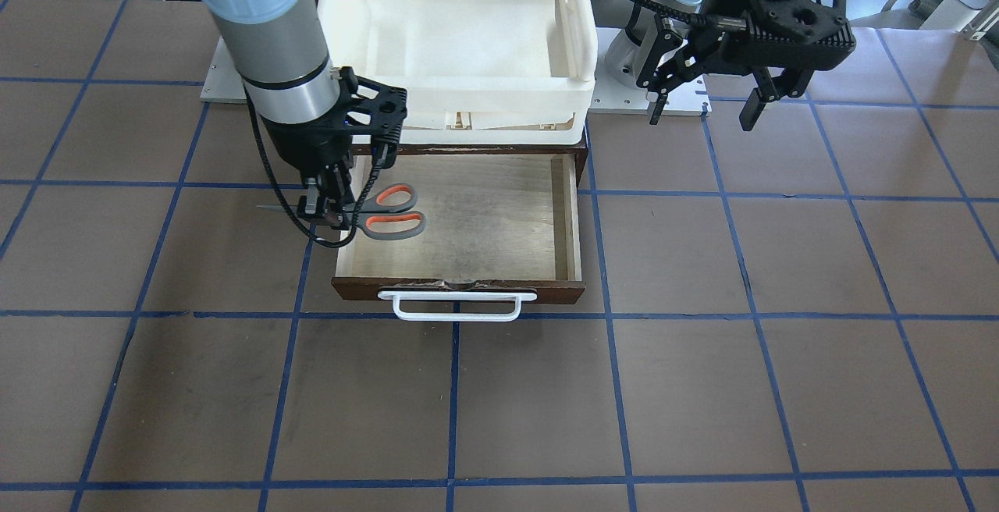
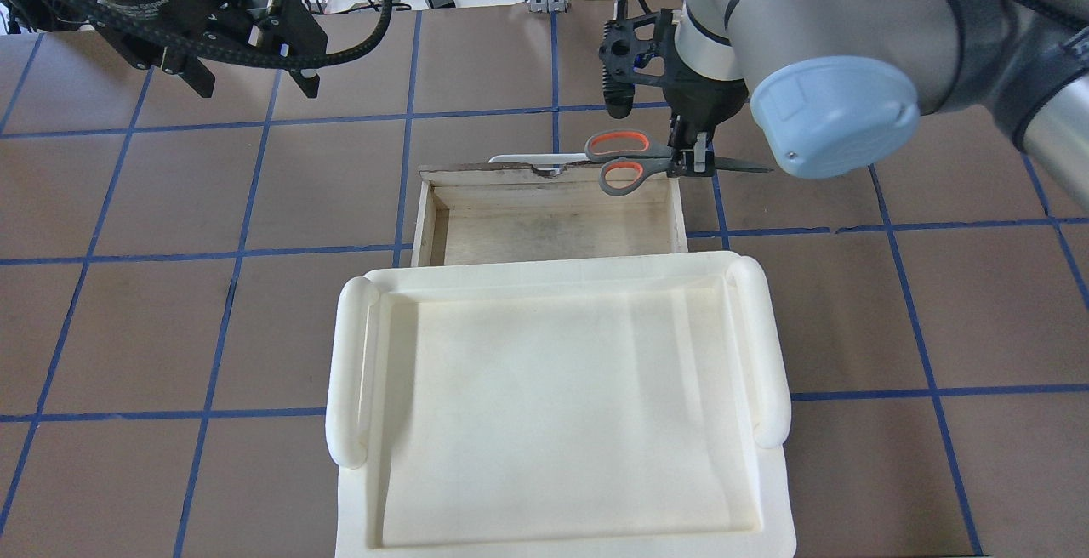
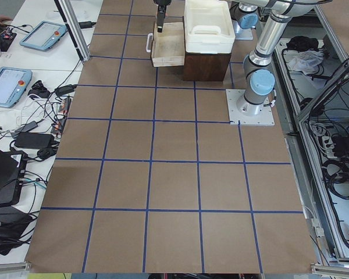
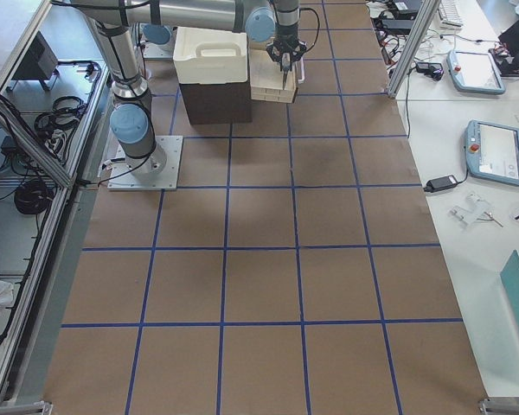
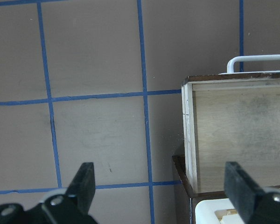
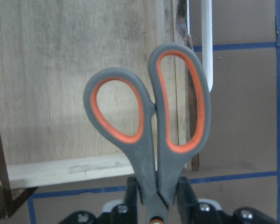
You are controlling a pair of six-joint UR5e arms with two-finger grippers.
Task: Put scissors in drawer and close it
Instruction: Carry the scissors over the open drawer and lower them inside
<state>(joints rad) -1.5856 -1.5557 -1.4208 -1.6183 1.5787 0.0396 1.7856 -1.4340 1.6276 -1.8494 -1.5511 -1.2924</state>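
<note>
Next, my right gripper releases the scissors onto the plywood bottom of the drawer, somewhere around the middle of the open drawer (image 1: 467, 232) (image 6: 93, 23).
The scissors (image 1: 392, 212) have grey handles with orange-red linings. My right gripper (image 1: 332, 211) is shut on them near the pivot and holds them level. Their handles hang over the open drawer (image 1: 484, 215), by its side wall and near its front. The blades point outward past that wall. The overhead view shows the scissors (image 2: 621, 162) in the right gripper (image 2: 687, 158) above the drawer (image 2: 553, 230). In the right wrist view the handles (image 6: 149, 121) are over the plywood floor (image 6: 60, 70). My left gripper (image 1: 702, 115) is open and empty, apart from the drawer (image 5: 242, 135).
The drawer's dark front carries a white bar handle (image 1: 456, 305). A white plastic tray (image 1: 577, 28) sits on the dark cabinet above the drawer and also shows in the overhead view (image 2: 349, 371). The brown table has blue grid lines.
</note>
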